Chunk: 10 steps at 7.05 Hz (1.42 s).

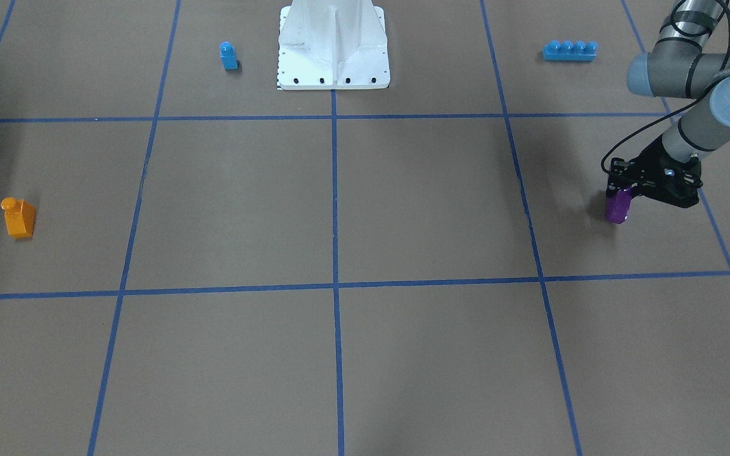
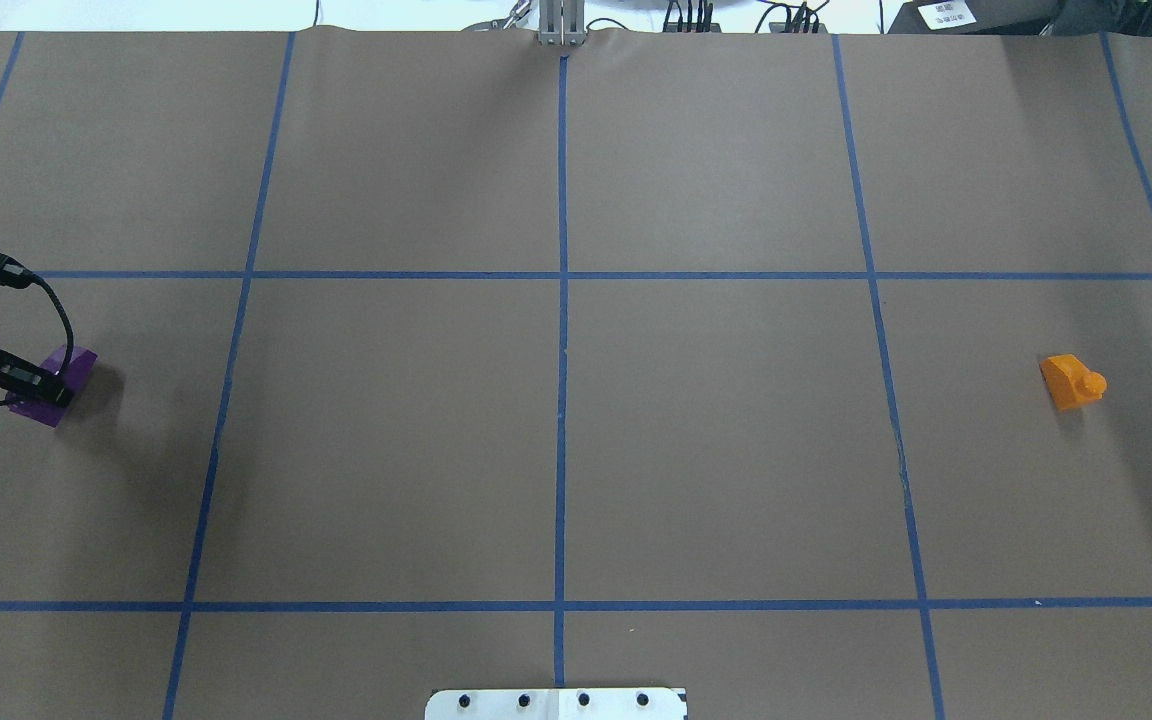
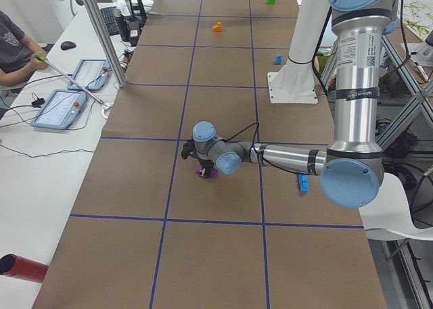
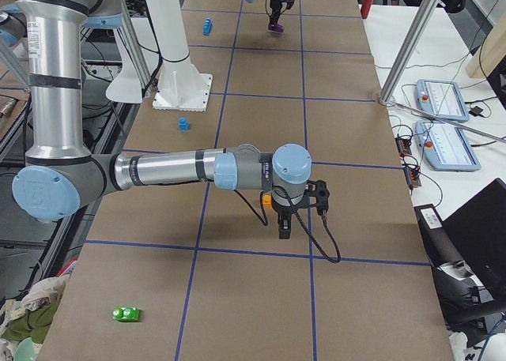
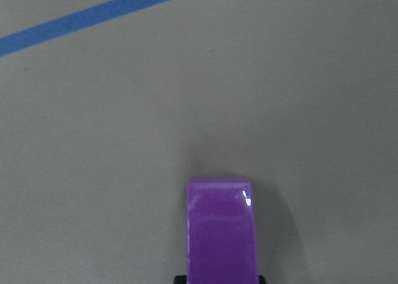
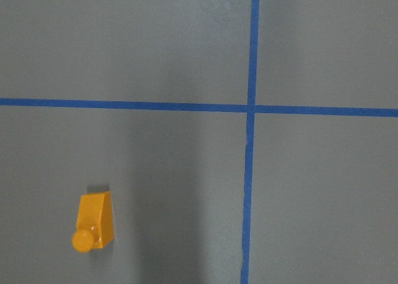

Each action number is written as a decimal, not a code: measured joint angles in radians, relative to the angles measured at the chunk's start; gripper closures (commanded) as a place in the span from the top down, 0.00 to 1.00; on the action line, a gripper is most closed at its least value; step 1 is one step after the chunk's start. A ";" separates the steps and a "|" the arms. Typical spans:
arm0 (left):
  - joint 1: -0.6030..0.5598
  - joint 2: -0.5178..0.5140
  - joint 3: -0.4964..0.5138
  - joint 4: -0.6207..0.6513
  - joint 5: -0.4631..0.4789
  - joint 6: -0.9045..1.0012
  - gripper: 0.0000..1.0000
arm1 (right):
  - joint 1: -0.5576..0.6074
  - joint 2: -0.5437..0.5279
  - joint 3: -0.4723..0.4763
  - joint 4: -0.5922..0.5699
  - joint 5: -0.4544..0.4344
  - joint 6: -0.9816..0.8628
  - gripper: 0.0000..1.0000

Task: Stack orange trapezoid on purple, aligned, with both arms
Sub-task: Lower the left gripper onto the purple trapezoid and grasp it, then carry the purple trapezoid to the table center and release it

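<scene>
Next, I let go of the purple block with my left gripper on the middle blue tape line (image 1: 341, 251), just short of the crossing at the table center.
The purple block (image 1: 618, 206) is at the table's left end, between the fingers of my left gripper (image 1: 622, 197), which is shut on it at table height. It also shows in the overhead view (image 2: 64, 380) and fills the bottom centre of the left wrist view (image 5: 221, 231). The orange trapezoid (image 1: 19, 218) stands alone at the right end, seen in the overhead view (image 2: 1071, 382) and low left in the right wrist view (image 6: 94, 222). My right gripper (image 4: 285, 231) hangs above the table beside the orange trapezoid (image 4: 267, 201). I cannot tell whether it is open or shut.
A small blue single-stud block (image 1: 229, 56) and a long blue four-stud brick (image 1: 569, 50) lie either side of the white robot base (image 1: 333, 63). A green block (image 4: 126, 314) lies at the table's right end. Blue tape lines grid the brown table.
</scene>
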 measured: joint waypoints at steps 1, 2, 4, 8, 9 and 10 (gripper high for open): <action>-0.002 -0.033 -0.079 0.123 -0.007 -0.018 0.00 | 0.001 -0.001 0.002 0.001 0.013 -0.001 1.00; -0.002 -0.109 -0.158 0.276 -0.009 -0.065 0.00 | 0.001 -0.002 0.005 0.001 0.019 -0.002 1.00; 0.023 -0.324 -0.211 0.495 -0.006 -0.202 0.00 | 0.001 -0.006 0.006 0.001 0.022 -0.002 1.00; 0.256 -0.836 0.073 0.553 0.131 -0.565 0.00 | 0.000 0.001 0.007 0.004 0.021 -0.002 1.00; 0.294 -0.923 0.175 0.536 0.174 -0.582 0.00 | 0.000 0.001 0.006 0.004 0.022 -0.002 1.00; 0.319 -0.968 0.263 0.484 0.205 -0.592 0.00 | 0.000 0.002 0.006 0.004 0.022 -0.002 1.00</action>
